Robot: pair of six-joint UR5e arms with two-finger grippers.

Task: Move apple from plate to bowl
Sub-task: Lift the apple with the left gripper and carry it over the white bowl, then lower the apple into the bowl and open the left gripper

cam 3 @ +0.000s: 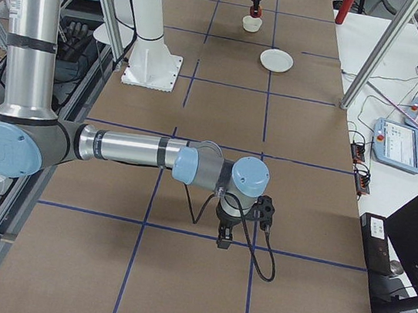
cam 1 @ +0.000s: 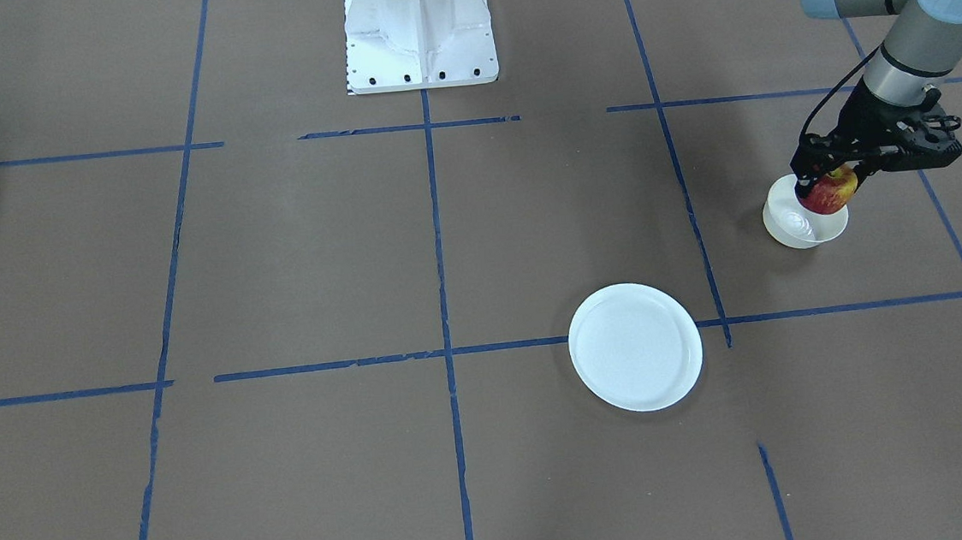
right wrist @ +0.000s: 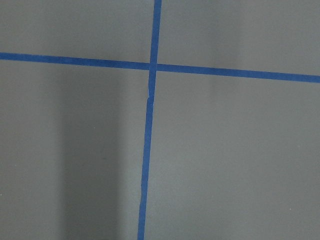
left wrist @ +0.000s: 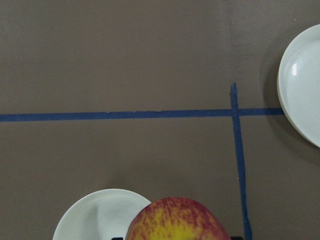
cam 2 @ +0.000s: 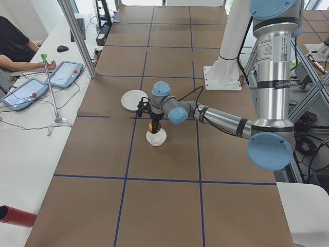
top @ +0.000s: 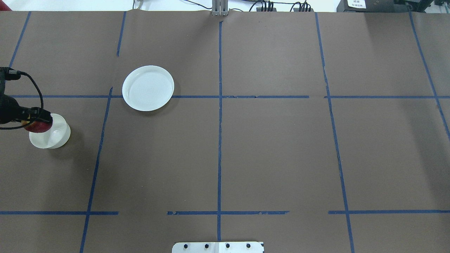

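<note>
Next, my left gripper lets go of the red and yellow apple inside the small cream bowl [cam 1: 809, 211] [left wrist: 106, 235], near its middle. The apple is still just above the bowl's rim.
My left gripper [cam 1: 823, 181] is shut on the red and yellow apple [cam 1: 831, 193] and holds it just above the small cream bowl [cam 1: 796, 232], over the rim nearest the arm. In the overhead view the apple [top: 38, 127] overlaps the bowl's [top: 54, 135] left edge. The left wrist view shows the apple [left wrist: 177, 220] at the bottom with the bowl [left wrist: 95, 217] below it. The white plate [cam 1: 635, 346] lies bare, apart from the bowl. My right gripper [cam 3: 224, 240] hangs low over the table far from them; I cannot tell whether it is open.
The white robot base [cam 1: 419, 30] stands at the table's middle edge. Blue tape lines cross the brown table. A metal post [cam 2: 77, 36], tablets [cam 2: 64, 73] and a red cylinder [cam 2: 15, 216] are on the side bench.
</note>
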